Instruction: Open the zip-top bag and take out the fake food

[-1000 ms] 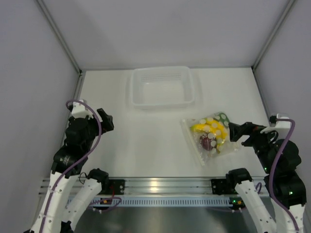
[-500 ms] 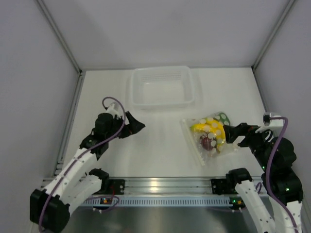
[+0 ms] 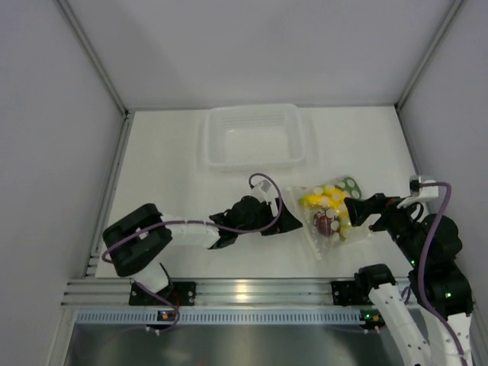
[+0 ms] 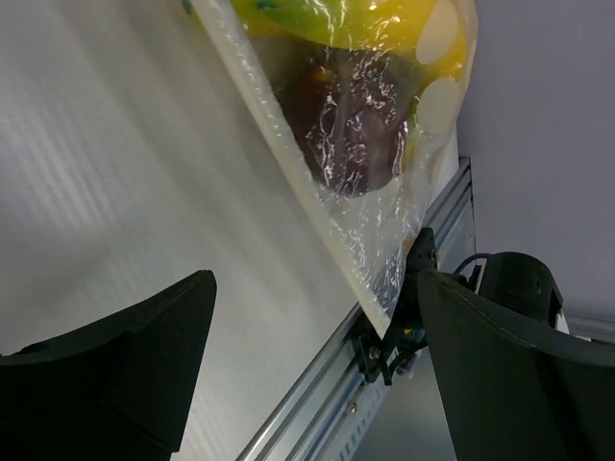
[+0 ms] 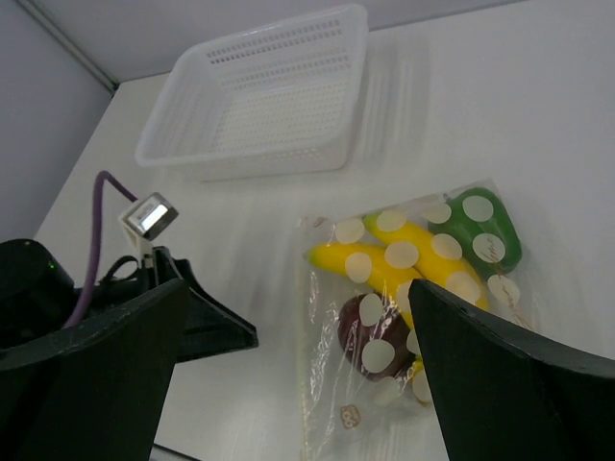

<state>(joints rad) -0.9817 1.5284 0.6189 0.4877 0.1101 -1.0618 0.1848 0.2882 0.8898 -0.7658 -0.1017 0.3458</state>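
Next, my left gripper should grab the zip-top bag by the bag's pale edge [image 3: 306, 223] [image 4: 300, 179], beside the dark red fruit.
The zip-top bag [image 3: 329, 215] lies flat on the table at the right, clear with white dots. Inside it are the yellow banana bunch [image 5: 384, 261], the dark red fruit [image 5: 370, 336] and the green pepper piece [image 5: 487, 229]. My left gripper [image 3: 293, 221] is open, low over the table at the bag's left edge; in the left wrist view [image 4: 315, 288] the bag's edge reaches down between the jaws. My right gripper [image 3: 352, 211] is open above the bag's right side; its fingers [image 5: 519, 384] frame the bag from above.
A rigid translucent tray [image 3: 252, 137] stands at the back middle, also in the right wrist view [image 5: 264, 96]. The metal rail [image 3: 244, 290] runs along the near edge. Grey walls close in both sides and the back.
My left arm has swung from the far left across the table to the bag's left edge. My right gripper has edged a little left over the bag. The bag has not moved.
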